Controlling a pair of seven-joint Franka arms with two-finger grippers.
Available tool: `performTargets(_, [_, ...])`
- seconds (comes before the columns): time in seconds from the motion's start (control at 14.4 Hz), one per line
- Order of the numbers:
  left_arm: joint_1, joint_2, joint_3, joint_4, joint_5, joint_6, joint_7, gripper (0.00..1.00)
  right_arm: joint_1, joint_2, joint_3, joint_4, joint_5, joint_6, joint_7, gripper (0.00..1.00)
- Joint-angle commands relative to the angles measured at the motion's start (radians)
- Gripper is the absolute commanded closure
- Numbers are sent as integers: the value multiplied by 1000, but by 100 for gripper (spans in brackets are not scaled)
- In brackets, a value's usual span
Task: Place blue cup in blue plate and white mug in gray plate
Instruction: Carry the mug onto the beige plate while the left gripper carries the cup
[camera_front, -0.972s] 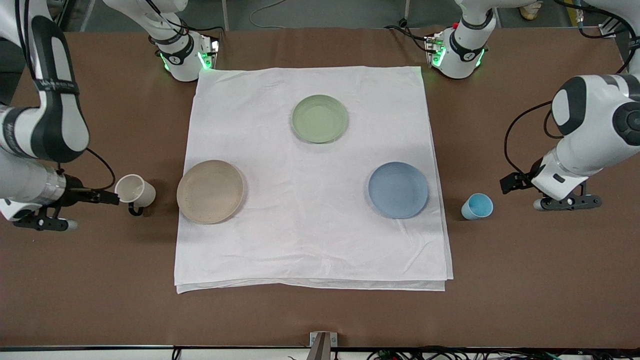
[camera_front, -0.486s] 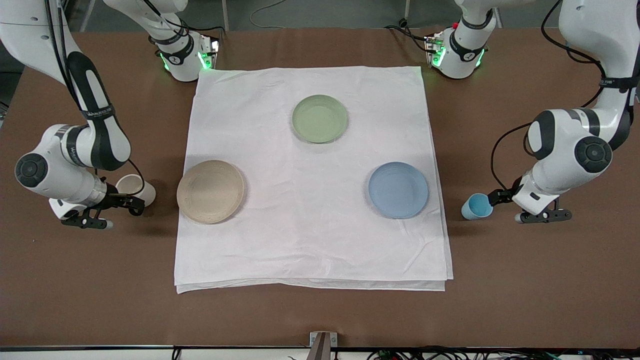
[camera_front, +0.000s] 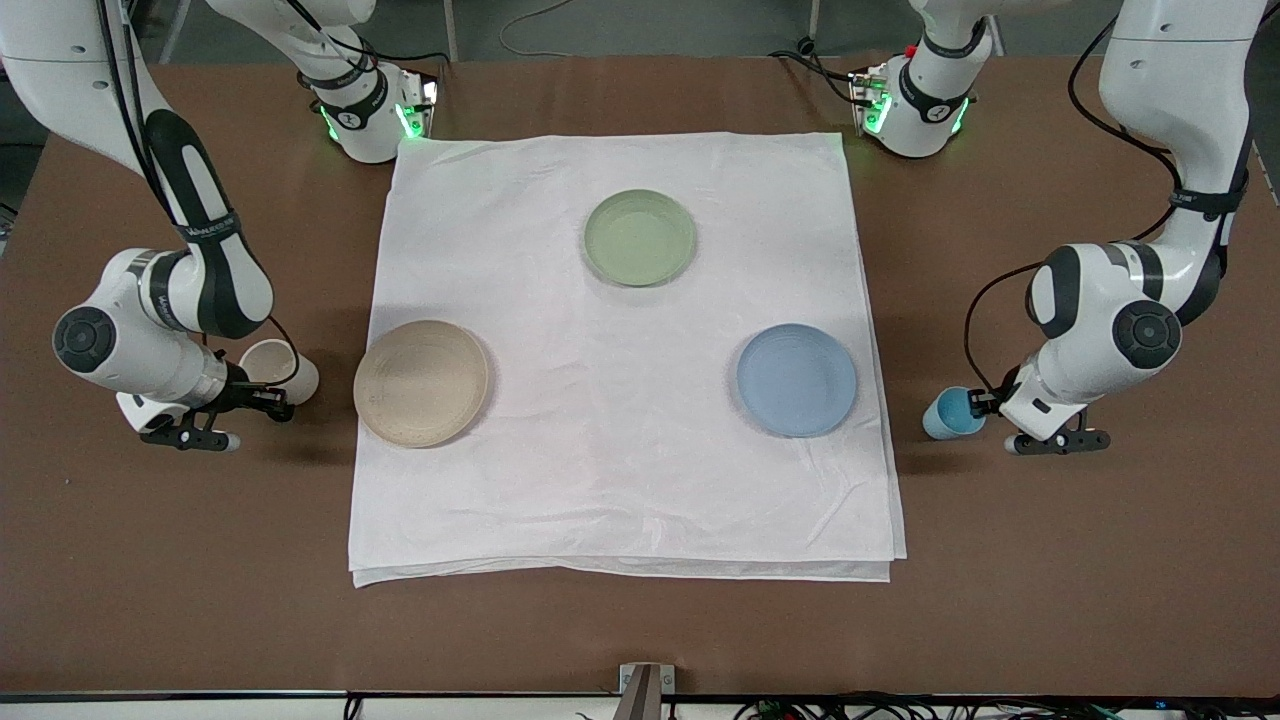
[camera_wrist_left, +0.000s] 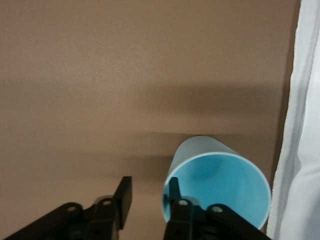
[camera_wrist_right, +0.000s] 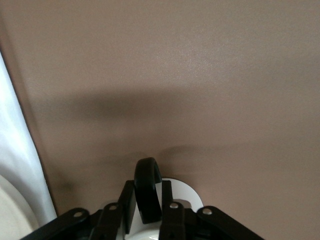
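The robot's right gripper will put the white mug down on the gray plate (camera_front: 427, 368), near the plate's middle, slightly toward the robots' bases.
The blue cup (camera_front: 950, 412) stands on the brown table beside the cloth, at the left arm's end. My left gripper (camera_front: 985, 403) is low at the cup and open. In the left wrist view the cup (camera_wrist_left: 220, 182) has its wall between the jaws, and one finger (camera_wrist_left: 174, 192) is at its rim. The white mug (camera_front: 282, 368) stands on the table at the right arm's end. My right gripper (camera_front: 270, 404) is shut on its dark handle (camera_wrist_right: 147, 187). The blue plate (camera_front: 796, 379) and the gray plate (camera_front: 420, 382) lie empty on the cloth.
A white cloth (camera_front: 620, 480) covers the table's middle. A pale green plate (camera_front: 639, 237) lies on it nearer the robots' bases. The cloth's edge shows in the left wrist view (camera_wrist_left: 305, 125) and the right wrist view (camera_wrist_right: 15, 140).
Both arms have swung in and come down. The left gripper has reached the blue cup's rim. The right gripper has closed round the mug's handle, and the mug has shifted slightly.
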Motion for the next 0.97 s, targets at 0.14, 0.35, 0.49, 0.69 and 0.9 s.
performTargets(0.14, [-4,-9,-27,-4,-17,2,-5,100,49,-79,25,8,161,-146,101,100])
performTargets(0.35, [-4,-67,-99,2,-17,-44,-45,100,158,-124,25,-15,200,-145,280,100])
performTargets(0.49, [-6,-81,-196,15,-15,-79,-193,100,226,-127,25,-15,200,-134,392,100])
performTargets(0.69, [-9,-87,-312,16,-2,-79,-379,100,289,-123,25,-31,200,-76,460,100])
performTargets(0.9, [-36,-67,-340,13,-2,-76,-456,100,306,-94,24,-55,187,19,457,97])
